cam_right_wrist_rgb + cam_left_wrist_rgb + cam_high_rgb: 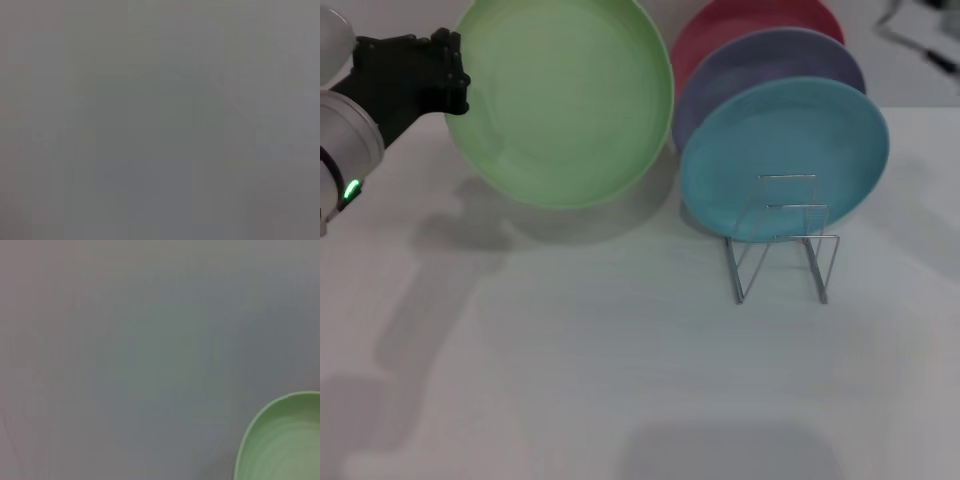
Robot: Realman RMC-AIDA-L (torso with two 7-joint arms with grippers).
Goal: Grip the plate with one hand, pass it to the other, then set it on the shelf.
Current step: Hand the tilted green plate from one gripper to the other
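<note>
My right gripper next grips the light green plate by its rim [665, 54] beside the red plate, opposite my left gripper.
The light green plate [565, 100] hangs above the white table at the back left, its hollow face turned up toward the head camera and its shadow on the table below. My left gripper [458, 82], black, on the arm with the green light, is shut on the plate's left rim. In the left wrist view a curved piece of the plate [287, 442] shows in one corner. The shelf [782, 240], a thin silver wire rack, stands to the right of the plate. Only a bit of my right arm shows, at the top right corner, and its wrist view shows only flat grey.
A light blue plate [785, 160] leans upright in the rack, with a lavender plate [770, 60] and a red plate [740, 20] behind it. The rack's front loops hold nothing. White table [620, 380] stretches bare toward me.
</note>
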